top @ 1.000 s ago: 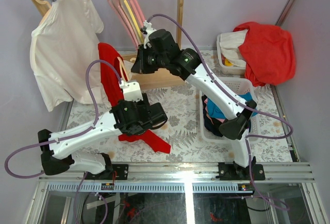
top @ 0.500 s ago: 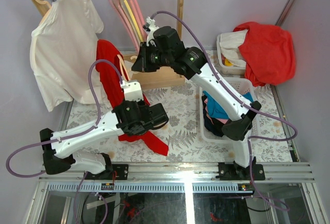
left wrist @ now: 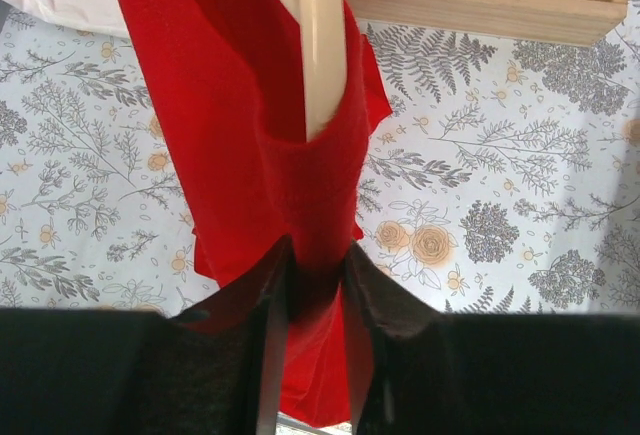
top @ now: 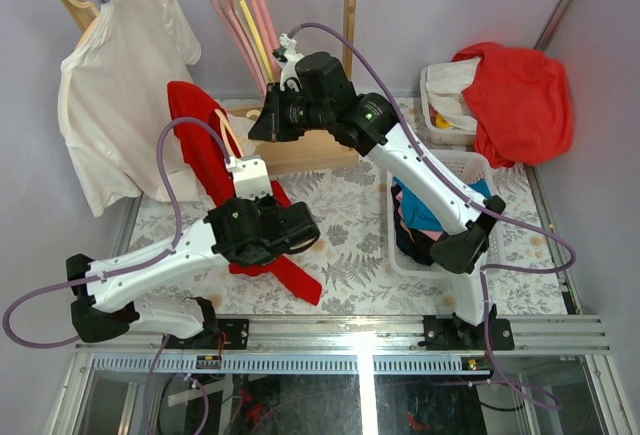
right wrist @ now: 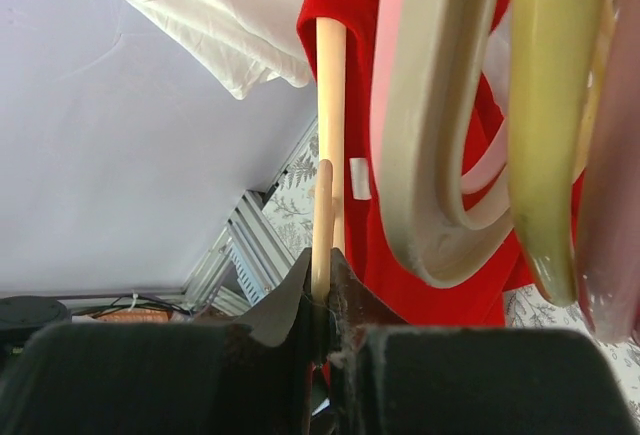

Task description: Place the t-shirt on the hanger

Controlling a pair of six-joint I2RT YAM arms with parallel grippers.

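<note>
The t-shirt is in my closed left gripper below the hanger arm's tip, so that gripper should open and pinch the hanger arm through the t-shirt point(left wrist: 318, 160) before lifting both.
The red t-shirt point(top: 197, 145) hangs over one arm of the cream plastic hanger point(top: 232, 137), and its tail trails onto the table. In the left wrist view the cream hanger arm point(left wrist: 322, 45) runs down into a fold of the t-shirt point(left wrist: 240, 115). My left gripper point(left wrist: 318, 277) is shut on the red cloth just below the arm's tip; it also shows in the top view point(top: 262, 235). My right gripper point(right wrist: 322, 273) is shut on the hanger's hook point(right wrist: 328, 105) and holds it up beside the rack, seen in the top view point(top: 262, 127). The white collar label point(right wrist: 360, 177) shows.
A white t-shirt point(top: 120, 105) hangs on the wooden rack point(top: 300, 157), with pink hangers point(top: 245, 15) and a yellow hanger point(right wrist: 550, 105) close to my right gripper. A white basket point(top: 465, 165) of clothes and a red-orange garment point(top: 520, 95) are at the right.
My left arm has moved slightly left, and the upper part of the red t-shirt has swung farther left. My right gripper has held the hanger almost still.
</note>
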